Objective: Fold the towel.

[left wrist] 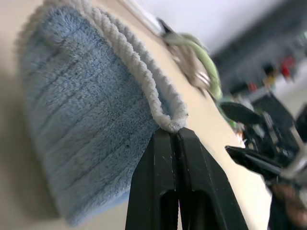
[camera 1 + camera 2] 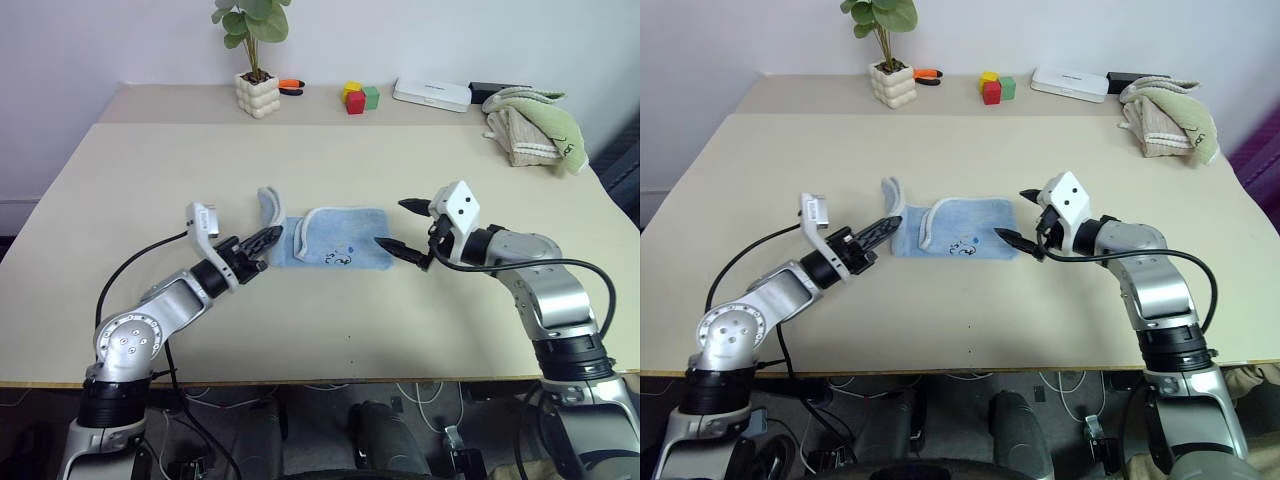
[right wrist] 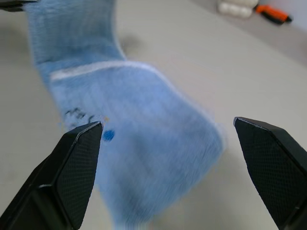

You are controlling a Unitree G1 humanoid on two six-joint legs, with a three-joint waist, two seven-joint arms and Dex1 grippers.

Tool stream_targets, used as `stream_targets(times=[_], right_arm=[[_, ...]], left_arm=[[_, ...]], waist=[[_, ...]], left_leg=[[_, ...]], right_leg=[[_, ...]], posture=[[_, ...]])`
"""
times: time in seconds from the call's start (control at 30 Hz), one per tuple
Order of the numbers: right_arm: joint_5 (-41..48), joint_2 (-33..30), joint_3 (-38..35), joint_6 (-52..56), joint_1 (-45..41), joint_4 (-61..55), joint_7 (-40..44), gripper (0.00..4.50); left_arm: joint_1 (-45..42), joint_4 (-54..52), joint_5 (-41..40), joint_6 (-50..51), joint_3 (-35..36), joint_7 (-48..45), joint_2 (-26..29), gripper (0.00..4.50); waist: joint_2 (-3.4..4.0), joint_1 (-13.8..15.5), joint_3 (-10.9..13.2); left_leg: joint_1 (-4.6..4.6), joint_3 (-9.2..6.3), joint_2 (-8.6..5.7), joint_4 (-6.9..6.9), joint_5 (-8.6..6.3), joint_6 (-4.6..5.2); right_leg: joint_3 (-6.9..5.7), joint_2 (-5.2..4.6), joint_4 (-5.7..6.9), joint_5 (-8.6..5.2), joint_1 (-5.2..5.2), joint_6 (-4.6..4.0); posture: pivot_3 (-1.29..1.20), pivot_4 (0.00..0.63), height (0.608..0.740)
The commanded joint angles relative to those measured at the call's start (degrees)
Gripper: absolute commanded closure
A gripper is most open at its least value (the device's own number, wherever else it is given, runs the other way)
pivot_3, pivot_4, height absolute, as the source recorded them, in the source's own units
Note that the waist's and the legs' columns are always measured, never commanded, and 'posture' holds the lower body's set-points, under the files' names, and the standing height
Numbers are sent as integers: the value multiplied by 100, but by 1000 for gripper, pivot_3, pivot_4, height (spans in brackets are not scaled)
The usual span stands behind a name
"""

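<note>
The robot's left gripper needs to release the curled flap on the towel's opposite end (image 2: 387, 249), near the front corner by the right gripper.
The light blue towel (image 2: 345, 238) lies partly folded at the middle of the table (image 2: 150, 170), its small dark print (image 2: 340, 257) near the front edge. Its left end stands up as a curled flap (image 2: 268, 205) with whitish edging. My left gripper (image 2: 266, 238) is shut on that edging, and the left wrist view shows the two fingers (image 1: 163, 163) pressed together on the corded hem (image 1: 168, 120). My right gripper (image 2: 395, 224) hovers open at the towel's right end, nothing between its fingertips (image 3: 91, 134), with the towel (image 3: 144, 158) lying just ahead of them.
At the back of the table stand a potted plant (image 2: 255, 80), an orange tool (image 2: 291, 86), coloured blocks (image 2: 358, 97) and a white flat box (image 2: 431, 93). A green towel on a beige one (image 2: 530, 125) sits back right. Bare tabletop surrounds the blue towel.
</note>
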Motion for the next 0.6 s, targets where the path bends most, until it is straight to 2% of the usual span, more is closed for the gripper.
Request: stream_targets(times=[0.03, 0.17, 0.23, 0.6], right_arm=[[374, -140, -444, 192, -47, -354, 21, 0], [339, -160, -505, 238, 137, -579, -159, 0], [367, -170, -583, 283, 272, -731, -245, 0], [403, -280, -925, 345, 804, -1137, -501, 0]], left_arm=[[-408, 53, 534, -242, -174, -682, -76, 4434], [-601, 231, 815, -146, -283, -1177, -170, 4434], [-724, 408, 1238, -277, -543, -1634, -136, 4434], [-2071, 2069, 2312, -417, -1063, -2900, -982, 4434]], waist=[[0, -7, 0], [1, -83, 0], [1, -73, 0], [0, -38, 3]], left_leg=[[0, 0, 1, 1, 0, 0], [0, -2, 3, -8, -2, 5], [0, -3, 3, -11, -4, 8], [-20, -9, -4, 10, -6, 12]], right_leg=[[0, 0, 0, 0, 0, 0], [0, 6, 1, 0, -5, 1], [0, 7, 2, 0, -7, 4], [-2, 5, 0, 0, -11, 6]], posture=[[0, 150, 740], [0, 150, 740], [0, 150, 740], [0, 150, 740]])
